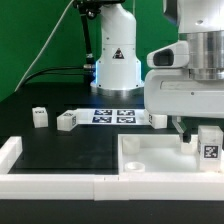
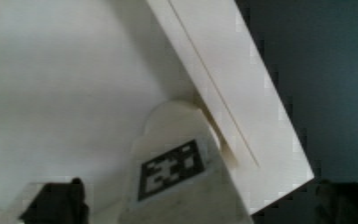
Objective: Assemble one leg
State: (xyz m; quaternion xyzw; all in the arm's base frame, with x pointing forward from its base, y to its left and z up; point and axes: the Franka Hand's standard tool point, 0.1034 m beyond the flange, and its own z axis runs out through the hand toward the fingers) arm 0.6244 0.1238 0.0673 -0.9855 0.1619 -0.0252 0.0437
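Observation:
Next, I turn my gripper square to the leg, as the leg's tagged side slants between my gripper's fingers, then close on the leg's flat sides [image 1: 209, 150] and twist it.
My gripper [image 1: 198, 126] is at the exterior view's right, over the large white tray-like top [image 1: 150, 160]. It is open around a leg [image 1: 210, 144], a chunky white block with a black-and-white tag facing the camera. In the wrist view the leg [image 2: 179, 165] sits between the dark fingertips [image 2: 55, 204], and it stands by the top's raised rim [image 2: 229, 90]. The leg's lower end is at the top's right side; the socket is hidden. Three other legs lie on the black table: two at the left [image 1: 40, 117] [image 1: 67, 121] and one by the gripper [image 1: 158, 119].
The marker board [image 1: 113, 116] lies in the middle in front of the robot base [image 1: 115, 60]. A white raised border [image 1: 50, 185] runs along the table's front and left edges. Cables hang at the back left.

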